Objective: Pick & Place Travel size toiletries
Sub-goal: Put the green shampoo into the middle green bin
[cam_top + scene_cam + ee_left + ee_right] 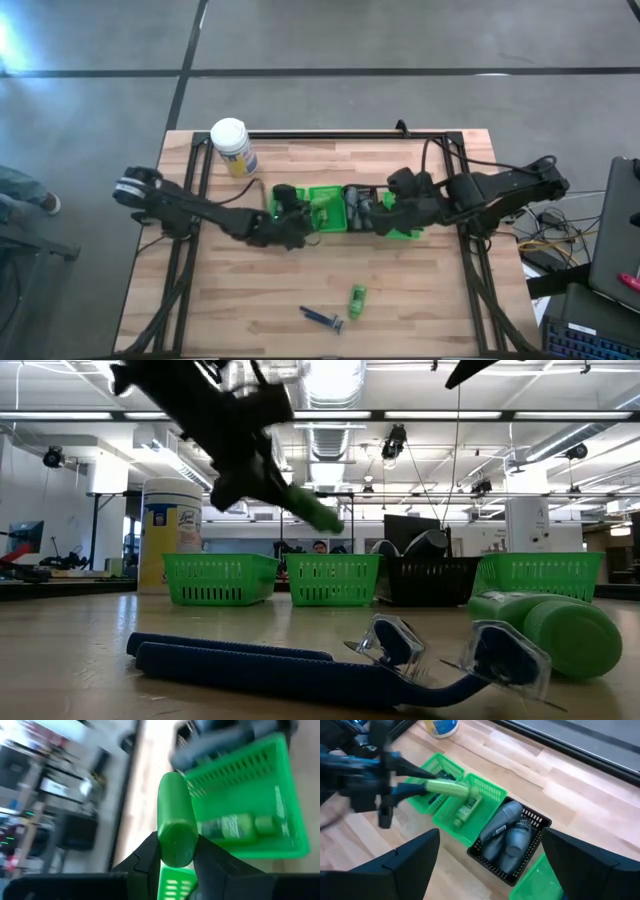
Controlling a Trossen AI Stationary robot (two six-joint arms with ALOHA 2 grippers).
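Next, my left gripper releases the green bottle, now held over the row of baskets, between the bottle lying in the green basket (336, 211) (245, 797) and the black basket.
My left gripper (290, 215) is shut on a small bright green bottle (445, 787) and hovers over the row of baskets. Below it, a green basket (280, 785) holds another green bottle (235, 827) lying on its side. The black basket (507, 842) beside it holds several dark grey bottles. My right gripper (372, 218) stands open above the black basket, with nothing between its fingers. A green bottle (357, 300) and two blue razors (322, 318) lie on the table nearer the front edge. My left gripper pinches one end of the green bottle (175, 847) between its two fingers (147, 855). The rest of the bottle sticks out beyond the fingertips, along the line of the fingers. It is lifted clear above the green baskets, its free end (322, 515) slanting down.
A white yellow-labelled canister (232, 145) stands at the far left of the table. Two more green baskets (405, 232) (283, 197) close the row at either end. Bare wood lies in front of the baskets around the loose razors and bottle.
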